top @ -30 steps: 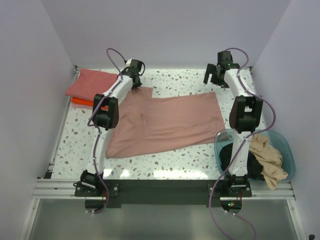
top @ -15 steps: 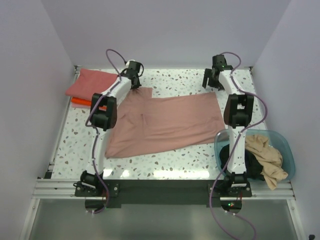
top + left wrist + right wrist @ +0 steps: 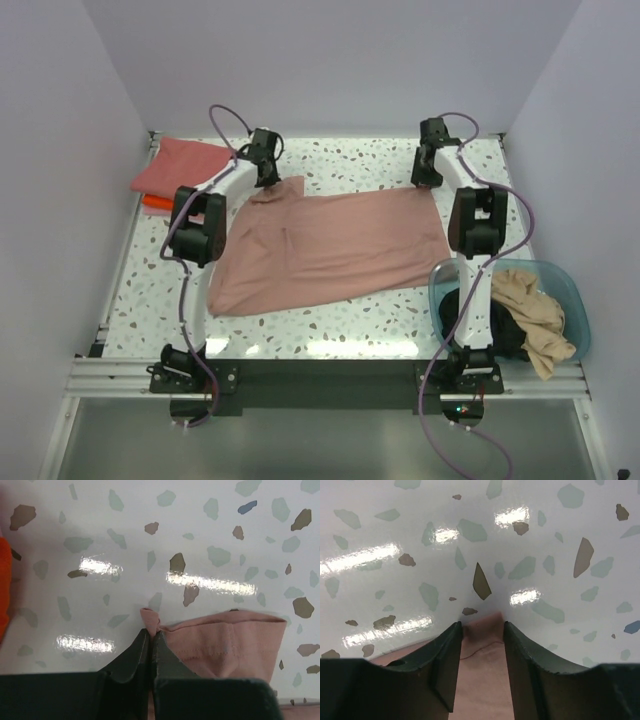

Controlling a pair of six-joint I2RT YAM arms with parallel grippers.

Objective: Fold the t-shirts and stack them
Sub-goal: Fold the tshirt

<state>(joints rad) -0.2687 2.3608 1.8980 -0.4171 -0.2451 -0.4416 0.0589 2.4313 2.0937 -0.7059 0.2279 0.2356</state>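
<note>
The robot's left gripper needs to let go of the dusty pink t-shirt's pinched corner on the shirt itself (image 3: 263,280), a little short of the shirt's near edge.
A dusty pink t-shirt (image 3: 330,245) lies spread flat across the middle of the table. My left gripper (image 3: 268,180) is at its far left corner, and in the left wrist view it (image 3: 151,632) is shut on a pinched fold of the pink hem (image 3: 225,640). My right gripper (image 3: 424,180) is down at the shirt's far right corner. In the right wrist view its jaws (image 3: 482,626) stand apart, with the flat pink corner (image 3: 482,680) lying between the fingers, not pinched. A folded coral red t-shirt (image 3: 175,165) rests on an orange one (image 3: 155,204) at the far left.
A translucent blue tub (image 3: 570,290) stands at the near right beside the right arm's base, holding a tan t-shirt (image 3: 535,320) and a black one (image 3: 462,310). The orange cloth's edge (image 3: 4,580) shows at the left of the left wrist view. Walls close in on three sides.
The right gripper came down onto the pink shirt's far right corner. The left one closed on its corner and bunched it. The right jaws narrowed around the right corner.
</note>
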